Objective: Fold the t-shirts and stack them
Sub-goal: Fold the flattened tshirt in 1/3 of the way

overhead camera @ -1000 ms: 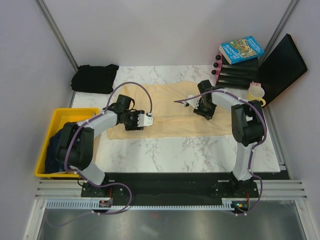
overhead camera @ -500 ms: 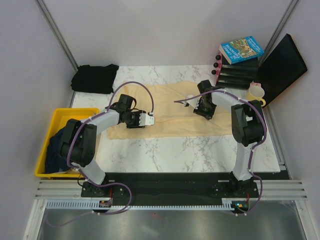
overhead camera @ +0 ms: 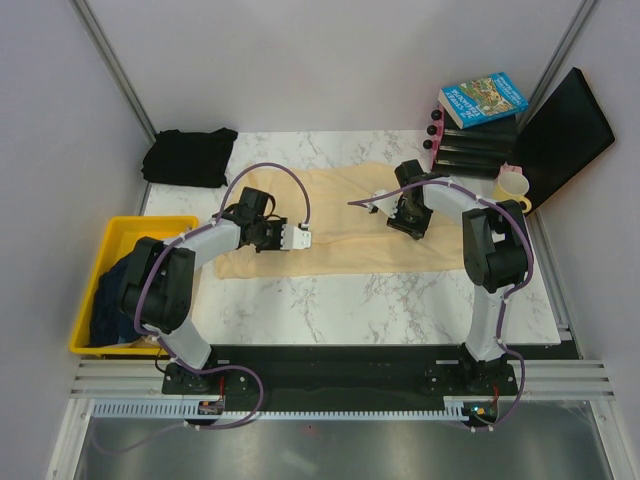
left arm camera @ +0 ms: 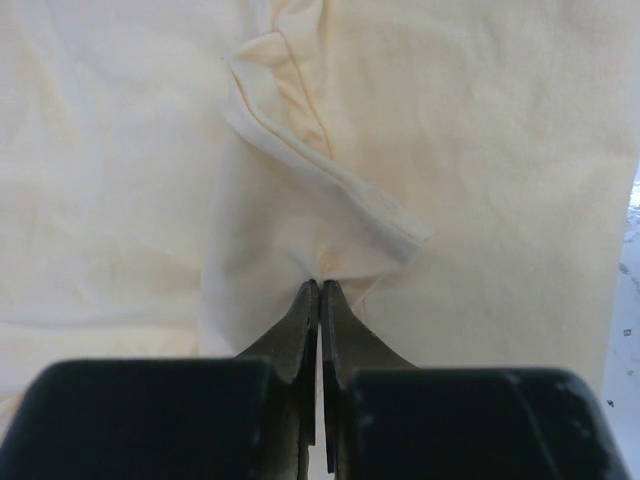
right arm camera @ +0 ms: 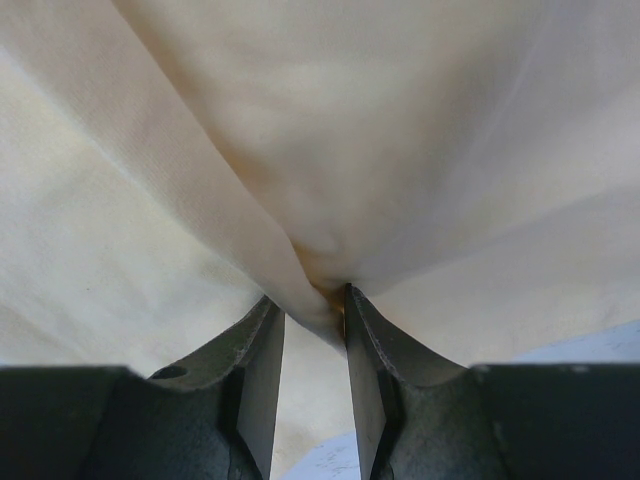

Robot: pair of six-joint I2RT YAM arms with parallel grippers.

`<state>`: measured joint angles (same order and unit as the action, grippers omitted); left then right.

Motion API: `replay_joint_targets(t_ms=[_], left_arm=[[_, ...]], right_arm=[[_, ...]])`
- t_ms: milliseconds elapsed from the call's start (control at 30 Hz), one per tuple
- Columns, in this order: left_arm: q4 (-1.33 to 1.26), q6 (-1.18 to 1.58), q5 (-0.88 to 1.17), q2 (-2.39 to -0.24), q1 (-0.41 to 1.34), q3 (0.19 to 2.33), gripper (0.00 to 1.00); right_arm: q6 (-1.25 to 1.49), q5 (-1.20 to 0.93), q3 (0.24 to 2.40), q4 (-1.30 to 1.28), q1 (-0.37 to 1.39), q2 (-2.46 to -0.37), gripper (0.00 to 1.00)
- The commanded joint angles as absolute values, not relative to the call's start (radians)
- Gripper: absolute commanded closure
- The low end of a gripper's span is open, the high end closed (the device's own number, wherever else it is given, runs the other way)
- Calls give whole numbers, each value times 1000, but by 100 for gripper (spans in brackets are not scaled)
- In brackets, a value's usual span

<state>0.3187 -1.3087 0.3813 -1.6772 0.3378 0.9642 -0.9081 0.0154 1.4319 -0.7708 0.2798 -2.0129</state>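
I can see a folded hem doubled over beside my left gripper's small pinch, so I need to let go of the cloth with my left gripper and move it farther outward over the shirt (overhead camera: 288,211) before folding.
A large pale cream-yellow t-shirt (overhead camera: 345,250) lies spread across the marble table. My left gripper (overhead camera: 303,237) rests low on the shirt's left half, shut on a small raised fold of cream cloth (left arm camera: 330,265) beside a folded hem (left arm camera: 330,175). My right gripper (overhead camera: 405,222) is over the shirt's right half, its fingers closed on a bunched ridge of the same shirt (right arm camera: 330,260). A black t-shirt (overhead camera: 190,157) sits folded at the back left corner. A dark navy t-shirt (overhead camera: 112,290) lies in the yellow bin.
The yellow bin (overhead camera: 150,226) stands off the table's left edge. At the back right are a book, dark bottles (overhead camera: 436,130), a yellow cup (overhead camera: 511,186) and a leaning black board (overhead camera: 562,135). Grey walls enclose the table.
My left gripper has slid a little to the right and its jaws have closed onto the cream cloth. The right arm has stayed still, holding its fold.
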Motion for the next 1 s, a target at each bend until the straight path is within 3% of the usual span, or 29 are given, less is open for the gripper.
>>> replay_joint_targets(t_ms=[0, 433, 700, 733, 767, 967], left_arm=[[265, -1293, 354, -1671, 342, 1006, 98], [78, -1243, 210, -1741, 341, 1100, 98], [-159, -1218, 25, -1842, 347, 1114, 91], [-182, -1207, 3, -1851, 348, 1118, 75], [-204, -1204, -11, -1870, 351, 1126, 1], [-290, -1154, -90, -1890, 354, 1154, 0]], right_arm=[[-884, -41, 1414, -779, 295, -2040, 62], [-881, -43, 1414, -779, 295, -2043, 62], [-877, -43, 1414, -778, 296, -2046, 62], [-876, -46, 1414, -778, 293, -2046, 62], [-876, -45, 1414, -778, 296, -2046, 62], [-874, -43, 1416, -779, 296, -2049, 61]])
